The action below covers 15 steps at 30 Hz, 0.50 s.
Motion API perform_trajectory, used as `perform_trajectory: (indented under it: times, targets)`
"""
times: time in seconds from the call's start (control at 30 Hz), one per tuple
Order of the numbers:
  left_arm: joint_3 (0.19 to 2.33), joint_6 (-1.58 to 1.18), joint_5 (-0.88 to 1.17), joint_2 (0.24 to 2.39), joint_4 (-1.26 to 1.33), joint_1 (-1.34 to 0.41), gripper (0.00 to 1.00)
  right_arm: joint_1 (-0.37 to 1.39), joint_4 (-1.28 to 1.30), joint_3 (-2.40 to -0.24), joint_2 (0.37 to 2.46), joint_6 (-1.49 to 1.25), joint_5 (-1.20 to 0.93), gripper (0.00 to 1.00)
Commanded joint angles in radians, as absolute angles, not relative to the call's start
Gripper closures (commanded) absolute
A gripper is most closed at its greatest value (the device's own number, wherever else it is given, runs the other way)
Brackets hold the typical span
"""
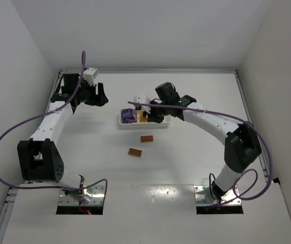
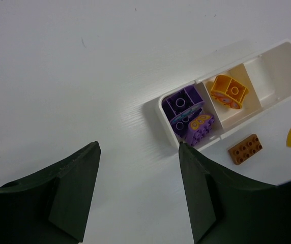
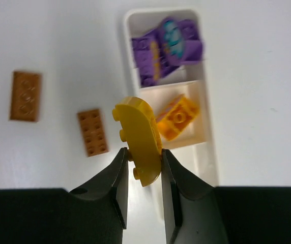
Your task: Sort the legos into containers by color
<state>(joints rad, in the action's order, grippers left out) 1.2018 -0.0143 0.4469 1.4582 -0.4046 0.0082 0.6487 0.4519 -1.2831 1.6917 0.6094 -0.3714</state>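
Next, I release the curved yellow lego from my right gripper in the middle container (image 1: 145,120) (image 3: 155,118), between the yellow-orange lego and the container's near rim. The curved lego is now held above the tray's near rim.
The white tray (image 1: 135,126) holds purple legos (image 1: 129,116) in its left container and a yellow-orange lego (image 3: 178,117) in the middle one. My right gripper (image 3: 143,152) is shut on a curved yellow lego (image 3: 138,137), held above the tray's near rim by the middle container. Two orange-brown legos (image 1: 146,139) (image 1: 135,152) lie on the table in front of the tray. Off to the tray's left, my left gripper (image 2: 138,147) hangs open over bare table with nothing between its fingers. The right container (image 2: 283,66) shows bare in the left wrist view.
The right arm (image 1: 211,119) arcs over the table right of the tray. The left arm's purple cable (image 1: 13,127) loops along the left side. White walls close in the table at the back and both sides.
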Motion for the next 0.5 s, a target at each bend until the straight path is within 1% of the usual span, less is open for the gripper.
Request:
perform_trajectory:
  times: [0.0,0.13,0.3,0.47]
  targets:
    - [1.19,-0.038,0.472,1.437,-0.351,0.02,0.31,0.626,0.439,-1.371,1.736,0.558,-0.358,0.85]
    - [1.19,-0.038,0.472,1.437,-0.351,0.02,0.31,0.598,0.468,-1.459,1.83,0.548,-0.357,0.85]
    - [1.19,-0.038,0.472,1.437,-0.351,0.02,0.31,0.589,0.448,-1.477,1.899,0.516,-0.357,0.85]
    - [1.181,-0.038,0.483,1.437,-0.351,0.02,0.31,0.58,0.457,-1.531,1.95,0.497,-0.357,0.82]
